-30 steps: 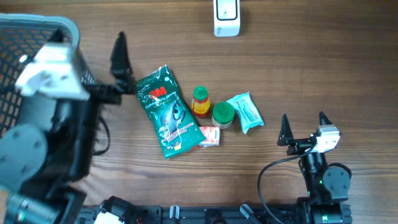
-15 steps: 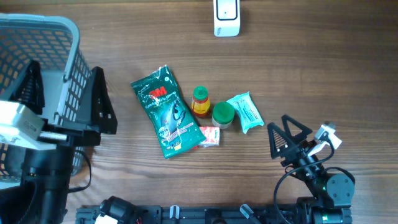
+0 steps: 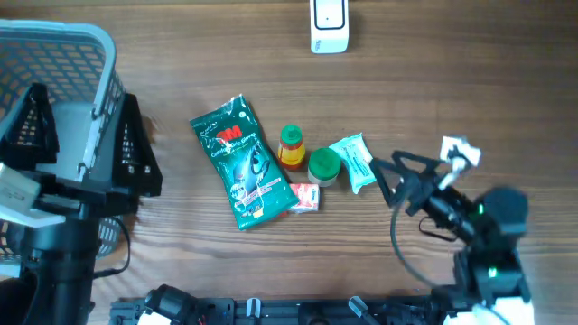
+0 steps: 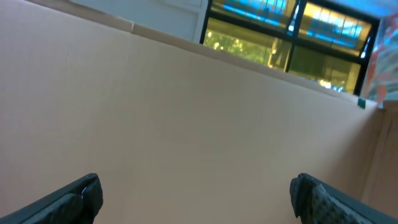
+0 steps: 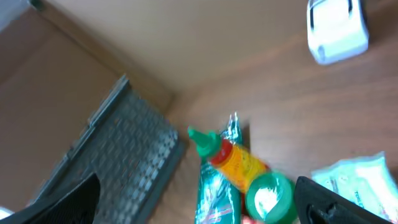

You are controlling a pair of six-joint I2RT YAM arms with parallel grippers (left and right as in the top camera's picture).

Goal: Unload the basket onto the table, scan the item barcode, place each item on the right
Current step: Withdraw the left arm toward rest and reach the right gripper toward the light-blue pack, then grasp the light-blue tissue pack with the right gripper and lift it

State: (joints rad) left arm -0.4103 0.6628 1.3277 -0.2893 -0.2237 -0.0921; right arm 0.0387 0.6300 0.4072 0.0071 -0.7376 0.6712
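My right gripper should next go to the middle of the teal wipes packet (image 3: 355,161) (image 5: 364,186), beside the jar with the green lid, and close there.
Several items lie mid-table: a green 3M packet (image 3: 242,162), a yellow-red bottle (image 3: 291,147) with a green cap, a green-lidded jar (image 3: 324,166), a teal wipes packet (image 3: 355,162) and a small red box (image 3: 304,197). A white scanner (image 3: 329,25) stands at the far edge. My right gripper (image 3: 388,181) is open, pointing left, just right of the teal packet and holding nothing. Its wrist view shows the bottle (image 5: 233,158), jar lid (image 5: 268,198) and scanner (image 5: 337,28) ahead of the right gripper (image 5: 199,208). My left gripper (image 3: 86,135) is open and empty beside the basket.
A grey mesh basket (image 3: 63,45) fills the far left corner, also seen as basket (image 5: 124,155) in the right wrist view. The left wrist view shows only a beige wall (image 4: 186,106) and windows between the open left gripper (image 4: 196,196) fingers.
My right arm has turned left and moved up toward the teal packet. My left arm has moved a little left and toward the near edge. The items have not moved.
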